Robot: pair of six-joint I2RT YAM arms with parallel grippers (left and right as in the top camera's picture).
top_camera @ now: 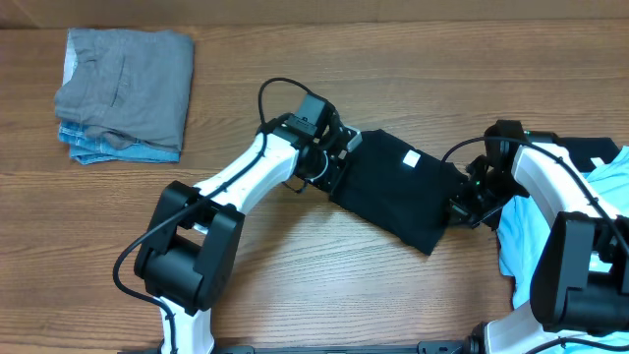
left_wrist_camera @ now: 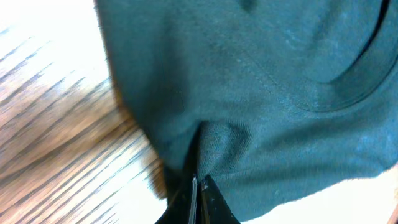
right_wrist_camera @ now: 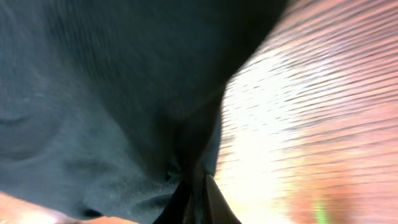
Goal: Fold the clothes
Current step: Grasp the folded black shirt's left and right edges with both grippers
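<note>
The robot's left gripper pinches only a pucker at the black shirt's edge, so it should open and grip the layers farther in before (top_camera: 372,173) it lifts the shirt.
The black shirt (top_camera: 393,187) lies folded into a rectangle at mid table, a small white label (top_camera: 410,160) on top. My left gripper (top_camera: 339,157) is shut on its left edge. In the left wrist view the jaws (left_wrist_camera: 198,182) pinch a pucker of dark fabric (left_wrist_camera: 261,93). My right gripper (top_camera: 462,202) is shut on the shirt's right edge. In the right wrist view the jaws (right_wrist_camera: 198,180) pinch the dark cloth (right_wrist_camera: 106,93). A light blue tee (top_camera: 565,221) lies under my right arm at the right edge.
A stack of folded clothes (top_camera: 126,93), grey on top with blue denim beneath, lies at the far left. Another dark garment (top_camera: 590,152) lies at the far right edge. The wooden table (top_camera: 324,285) shows around the shirt.
</note>
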